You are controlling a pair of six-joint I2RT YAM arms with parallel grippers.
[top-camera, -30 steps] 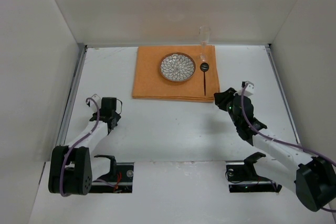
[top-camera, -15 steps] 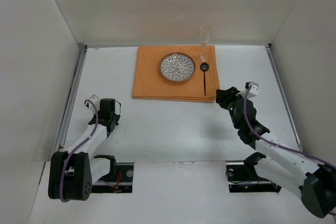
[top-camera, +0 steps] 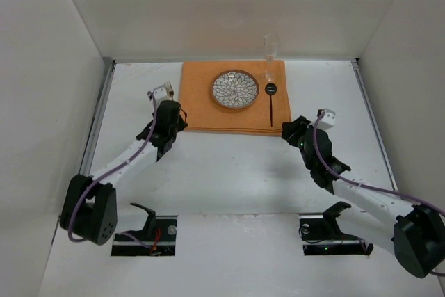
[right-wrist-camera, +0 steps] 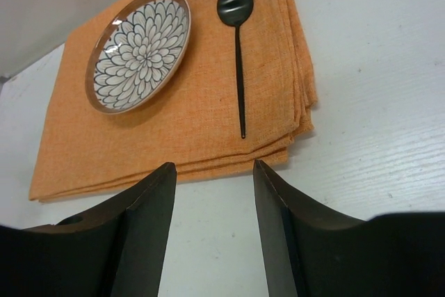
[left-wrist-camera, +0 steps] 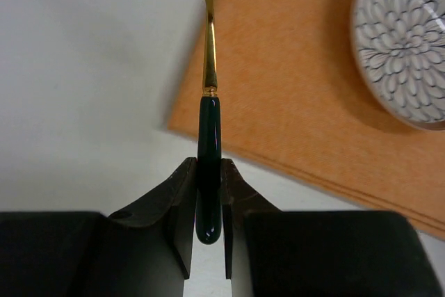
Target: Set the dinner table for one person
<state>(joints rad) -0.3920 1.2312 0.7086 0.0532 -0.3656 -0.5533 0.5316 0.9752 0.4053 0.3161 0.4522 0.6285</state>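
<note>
Next, I let go of the fork with my left gripper on the orange placemat (top-camera: 199, 95) (left-wrist-camera: 289, 29) next to the patterned plate, across from the black spoon.
My left gripper (top-camera: 174, 117) is shut on a fork (left-wrist-camera: 208, 102) with a dark green handle and gold tines, held above the left edge of the orange placemat (top-camera: 201, 106). The placemat lies on the white dinner table (top-camera: 229, 172) and carries a patterned plate (top-camera: 235, 89), a black spoon (top-camera: 270, 102) and a clear glass (top-camera: 270, 50). My right gripper (top-camera: 290, 130) is open and empty, just off the placemat's near right corner. In the right wrist view the plate (right-wrist-camera: 138, 49) and the spoon (right-wrist-camera: 238, 46) lie ahead of it.
White walls enclose the table on the left, back and right. Two black mounts (top-camera: 327, 231) sit at the near edge by the arm bases.
My left arm has swung forward and right, carrying the fork from the left middle of the table to the placemat's left edge. My right gripper has shifted slightly.
</note>
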